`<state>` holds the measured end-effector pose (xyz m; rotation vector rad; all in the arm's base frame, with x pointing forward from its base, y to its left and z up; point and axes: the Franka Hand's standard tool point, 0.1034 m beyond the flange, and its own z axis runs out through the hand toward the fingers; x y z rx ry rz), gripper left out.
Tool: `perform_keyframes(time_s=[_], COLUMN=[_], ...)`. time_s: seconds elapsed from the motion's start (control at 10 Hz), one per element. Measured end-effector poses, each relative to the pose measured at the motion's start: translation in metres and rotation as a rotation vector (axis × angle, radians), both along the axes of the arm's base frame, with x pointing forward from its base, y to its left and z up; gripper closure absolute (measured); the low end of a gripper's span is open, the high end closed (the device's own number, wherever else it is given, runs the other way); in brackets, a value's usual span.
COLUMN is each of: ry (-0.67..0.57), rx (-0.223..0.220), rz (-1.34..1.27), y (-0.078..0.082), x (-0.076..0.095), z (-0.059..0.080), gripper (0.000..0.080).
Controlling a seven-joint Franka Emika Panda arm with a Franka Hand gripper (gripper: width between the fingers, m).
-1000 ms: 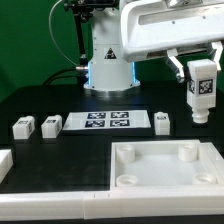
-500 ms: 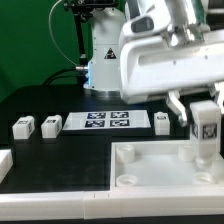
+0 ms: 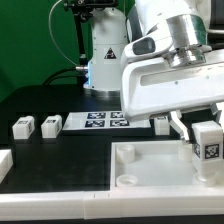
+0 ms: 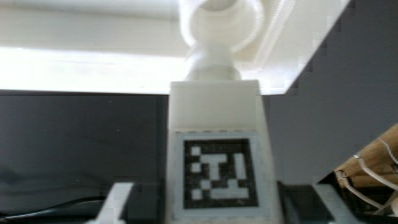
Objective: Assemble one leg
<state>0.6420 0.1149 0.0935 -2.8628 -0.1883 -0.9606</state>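
Observation:
My gripper is going to let go of the leg once it stands upright in the white tabletop's near corner socket [image 3: 207,178] [image 4: 221,22] under my hand. The leg now hangs low over that corner.
My gripper [image 3: 207,130] is shut on a leg [image 3: 207,146], a small white block with a black-and-white tag, held upright at the exterior view's right. The leg hangs low over the near right corner of the large white tray-like piece [image 3: 150,160]; whether it touches the socket there is hidden. In the wrist view the leg [image 4: 217,140] fills the middle between my fingers [image 4: 121,200], and its peg end points at a round socket of the tray. Three more legs lie on the table: two at the left [image 3: 22,127] [image 3: 50,125] and one [image 3: 161,124] partly behind my hand.
The marker board [image 3: 100,121] lies behind the tray, partly hidden by my arm. A white part [image 3: 4,163] sits at the left edge. The robot base [image 3: 105,60] stands at the back. The tray has round corner sockets [image 3: 128,153].
My gripper has carried the leg downward and toward the camera, from above the tray's far right corner to low over its near right corner.

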Motion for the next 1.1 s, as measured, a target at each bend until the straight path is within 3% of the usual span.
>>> perform_keyframes(time_s=[0.3, 1.1], ry=[0.007, 0.017], rx=[-0.002, -0.005], rz=[0.002, -0.009], y=[0.001, 0.000], x=[-0.008, -0.019], z=[0.004, -0.014], gripper=[0.0508, 0.0507])
